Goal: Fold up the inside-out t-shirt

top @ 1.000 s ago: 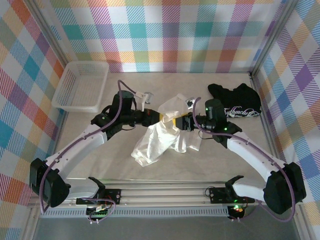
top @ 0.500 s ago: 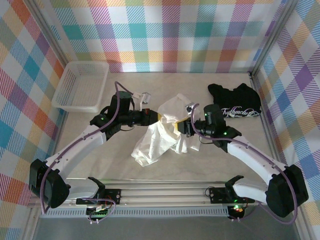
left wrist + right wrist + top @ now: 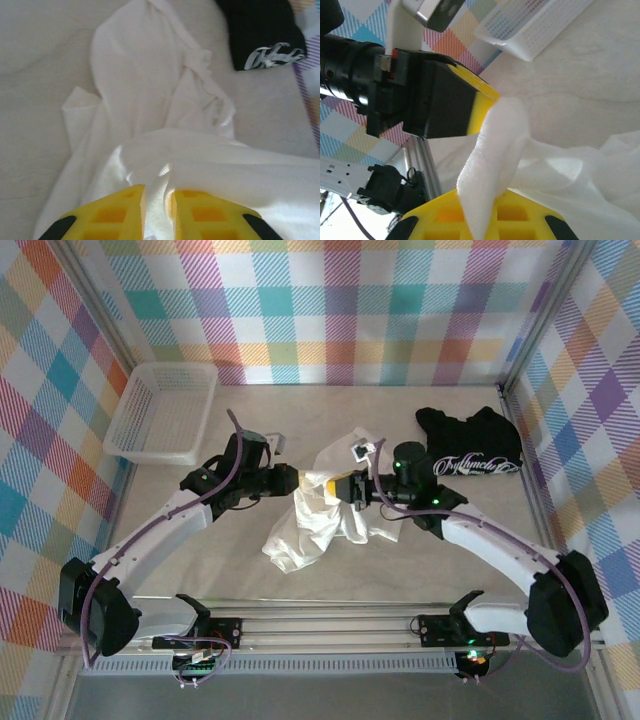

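Note:
My left gripper needs to open, since it has a bunched fold of the white t-shirt in its fingers, then take the t-shirt's edge (image 3: 487, 160) near my right gripper and pull it straight.
The inside-out t-shirt (image 3: 315, 525) is a crumpled white heap at mid-table, with its top fold lifted between the two grippers. My left gripper (image 3: 305, 480) comes in from the left. In the left wrist view its jaws (image 3: 157, 192) stand slightly apart, open, and a fold of the shirt (image 3: 135, 75) runs loosely through the gap. My right gripper (image 3: 342, 486) faces it from the right, almost tip to tip. This right gripper (image 3: 485, 197) is shut on a strip of the white shirt (image 3: 580, 165) that rises out from between its yellow fingers.
A black t-shirt (image 3: 470, 450) with white lettering lies at the back right, also in the left wrist view (image 3: 260, 30). A white mesh basket (image 3: 125, 425) sits at the back left, its wall in the right wrist view (image 3: 530, 25). Checked walls enclose the table.
My right gripper moved left to the lifted fold and shut on it. My left gripper's jaws parted a little and eased back left. The shirt's raised part shifted left.

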`<state>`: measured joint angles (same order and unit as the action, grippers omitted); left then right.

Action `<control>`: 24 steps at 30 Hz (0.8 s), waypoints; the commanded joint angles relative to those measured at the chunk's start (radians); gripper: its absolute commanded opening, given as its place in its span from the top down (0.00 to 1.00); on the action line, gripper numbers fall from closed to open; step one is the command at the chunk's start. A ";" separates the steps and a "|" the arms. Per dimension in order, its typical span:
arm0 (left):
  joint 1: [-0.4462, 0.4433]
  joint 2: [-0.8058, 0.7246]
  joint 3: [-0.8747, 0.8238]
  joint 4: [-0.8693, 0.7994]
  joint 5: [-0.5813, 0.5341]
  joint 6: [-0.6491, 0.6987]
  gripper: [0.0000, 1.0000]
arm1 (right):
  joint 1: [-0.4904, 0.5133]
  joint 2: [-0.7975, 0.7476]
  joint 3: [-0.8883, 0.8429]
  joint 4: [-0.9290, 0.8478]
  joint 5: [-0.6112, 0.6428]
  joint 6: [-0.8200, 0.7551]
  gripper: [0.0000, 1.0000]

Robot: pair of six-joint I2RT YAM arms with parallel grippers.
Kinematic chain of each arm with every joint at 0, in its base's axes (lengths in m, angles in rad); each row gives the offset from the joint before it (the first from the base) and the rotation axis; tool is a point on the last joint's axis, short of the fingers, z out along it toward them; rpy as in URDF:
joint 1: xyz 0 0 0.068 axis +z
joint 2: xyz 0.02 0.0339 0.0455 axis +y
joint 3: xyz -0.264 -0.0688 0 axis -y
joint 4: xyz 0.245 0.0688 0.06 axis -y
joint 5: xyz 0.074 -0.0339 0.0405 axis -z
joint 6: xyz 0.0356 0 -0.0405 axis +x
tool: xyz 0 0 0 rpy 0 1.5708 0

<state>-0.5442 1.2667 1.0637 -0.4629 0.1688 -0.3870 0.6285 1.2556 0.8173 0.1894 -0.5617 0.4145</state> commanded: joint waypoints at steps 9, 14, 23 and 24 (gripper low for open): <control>-0.028 -0.177 -0.140 -0.056 -0.081 -0.007 0.58 | 0.059 0.158 0.101 0.135 0.051 0.137 1.00; -0.077 -0.189 -0.165 -0.003 -0.029 -0.035 0.63 | 0.060 0.170 0.106 0.127 0.075 0.150 1.00; -0.106 -0.096 -0.132 0.081 -0.034 -0.019 0.65 | 0.059 0.156 0.103 0.112 0.082 0.149 1.00; -0.106 -0.087 -0.122 0.084 -0.043 -0.006 0.65 | 0.060 0.153 0.102 0.107 0.083 0.147 1.00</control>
<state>-0.6411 1.1629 0.9054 -0.4133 0.1497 -0.4065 0.6842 1.4242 0.8906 0.2699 -0.4820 0.5545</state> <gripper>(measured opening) 0.352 0.070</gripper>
